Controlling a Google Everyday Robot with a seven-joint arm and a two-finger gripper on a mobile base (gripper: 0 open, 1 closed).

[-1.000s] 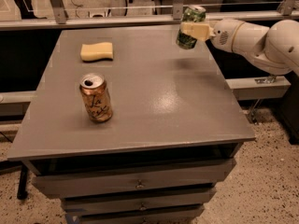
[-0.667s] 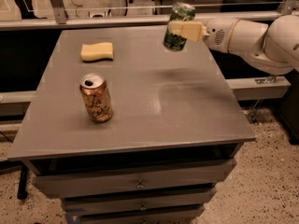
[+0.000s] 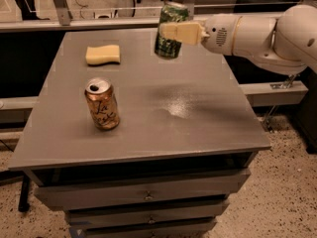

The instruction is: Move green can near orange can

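My gripper is going to place the green can. It will let go of it upright on the table (image 3: 129, 126), against the orange can on the side facing my arm. The green can now hangs over the table's far middle.
The green can (image 3: 170, 46) hangs in the air over the far middle of the grey table (image 3: 198, 118), tilted a little. My gripper (image 3: 174, 32) reaches in from the right and is shut on the green can around its middle. The orange can (image 3: 102, 104) stands upright on the table's left part, well to the left of and nearer than the green can. Its silver top is open.
A yellow sponge (image 3: 103, 54) lies on the table's far left, behind the orange can. The table has drawers (image 3: 148, 195) under its front edge. My white arm (image 3: 257, 33) spans the right side above the table. Chair legs and a rail stand beyond the far edge.
My gripper has carried the green can leftward over the table's far side, closer to the orange can. The orange can and the sponge have not moved.
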